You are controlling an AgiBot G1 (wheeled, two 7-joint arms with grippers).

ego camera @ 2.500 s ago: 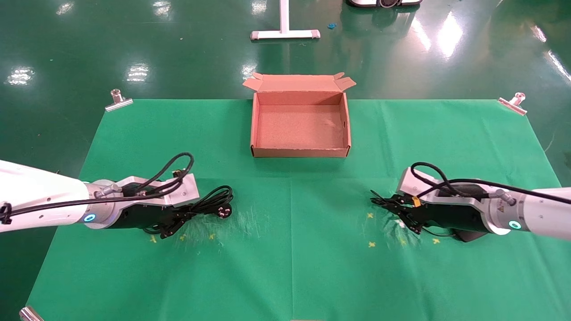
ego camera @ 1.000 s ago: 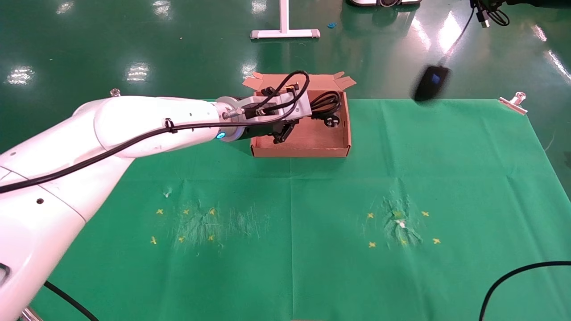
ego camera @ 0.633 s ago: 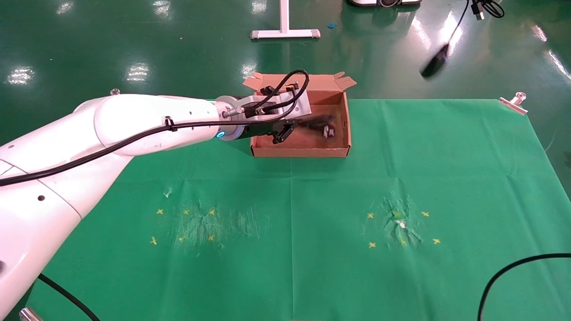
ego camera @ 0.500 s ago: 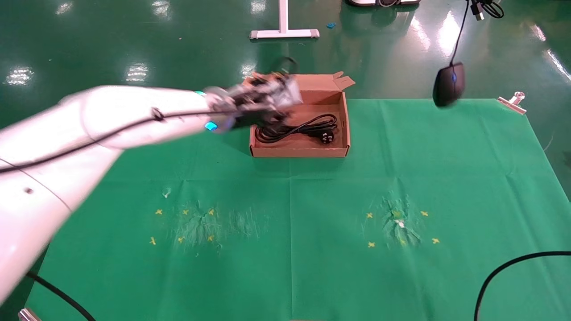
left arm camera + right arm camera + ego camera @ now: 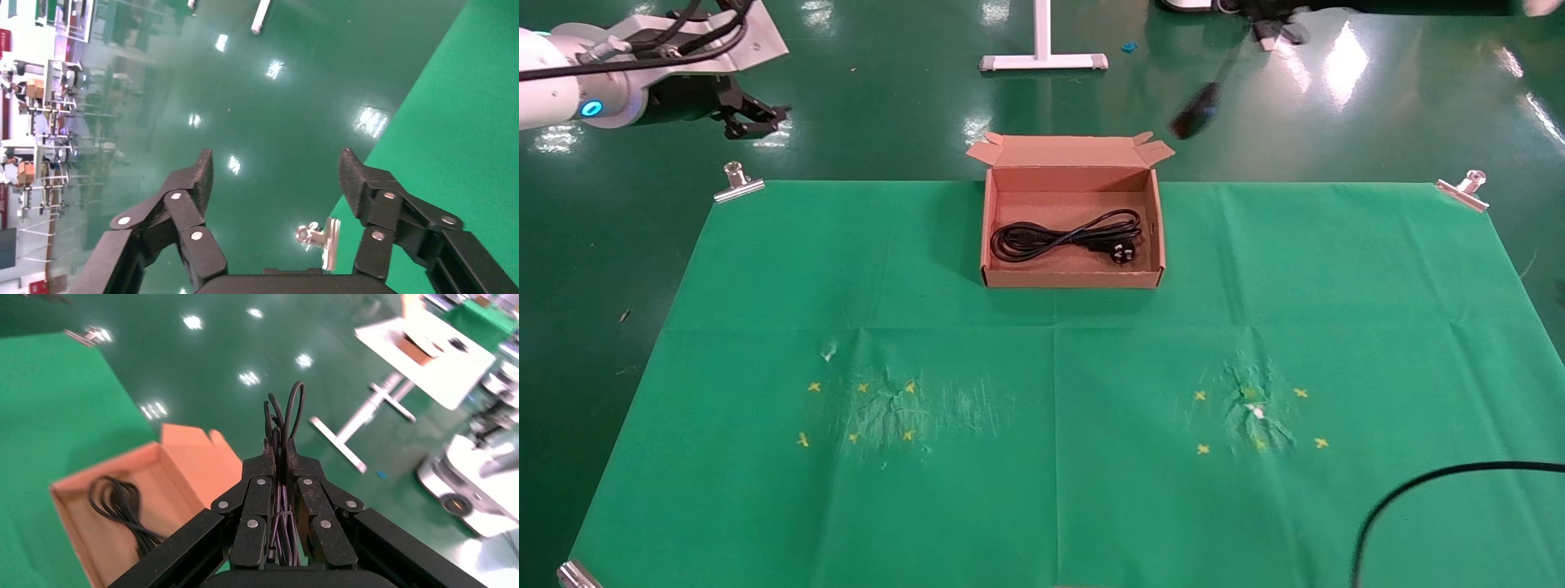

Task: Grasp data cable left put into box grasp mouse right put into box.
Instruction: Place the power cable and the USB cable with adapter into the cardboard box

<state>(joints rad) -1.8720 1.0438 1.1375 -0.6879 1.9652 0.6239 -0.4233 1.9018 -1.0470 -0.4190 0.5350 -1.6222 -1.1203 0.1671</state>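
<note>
The robot's right gripper needs to let go of the mouse beside the coiled black power cable, along the near side inside the box (image 5: 1051,256) (image 5: 119,535).
The brown cardboard box (image 5: 1071,279) stands open at the far middle of the green cloth. The black power cable (image 5: 1066,233) lies coiled inside it, plug towards the right. My left gripper (image 5: 756,114) is open and empty, raised beyond the table's far left corner; it also shows in the left wrist view (image 5: 275,177). My right gripper (image 5: 280,447) is shut on the mouse's bundled thin cord (image 5: 283,416), high beyond the box. The mouse (image 5: 1197,114) hangs from that cord, blurred, in the air just right of the box's lid flap. The box (image 5: 141,484) and the cable (image 5: 122,508) show below it.
Metal clips (image 5: 738,184) (image 5: 1463,189) hold the cloth's far corners; one shows in the left wrist view (image 5: 321,236). A white stand foot (image 5: 1042,61) is on the floor behind the box. A black robot cable (image 5: 1418,486) arcs over the near right corner.
My left gripper let the power cable go into the box and pulled away to the far left. The mouse, dangling on its cord, swung left towards the box.
</note>
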